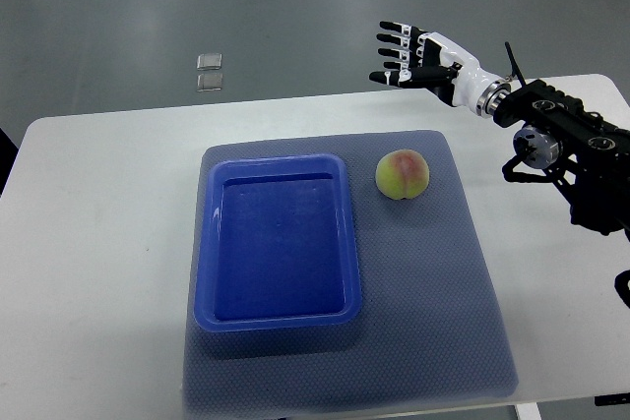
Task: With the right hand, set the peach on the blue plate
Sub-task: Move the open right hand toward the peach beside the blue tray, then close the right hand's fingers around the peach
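Next, my right gripper closes on the middle of the peach [403, 175], with its fingers on the far side of the peach and its thumb on the near side.
A green-and-pink peach [402, 174] rests on the grey mat, just right of the blue plate. The blue plate [278, 318], a deep rectangular tray, lies on the mat with nothing in it. My right hand [404, 54] comes in from the right edge and hovers above the table's far edge, up and behind the peach. Its fingers are spread and hold nothing. The left arm does not show.
A grey mat [443, 322] covers the middle of the white table [89, 243]. Two small clear squares [209, 71] lie on the floor beyond the table. The right arm's black forearm [571, 154] stretches over the table's right side.
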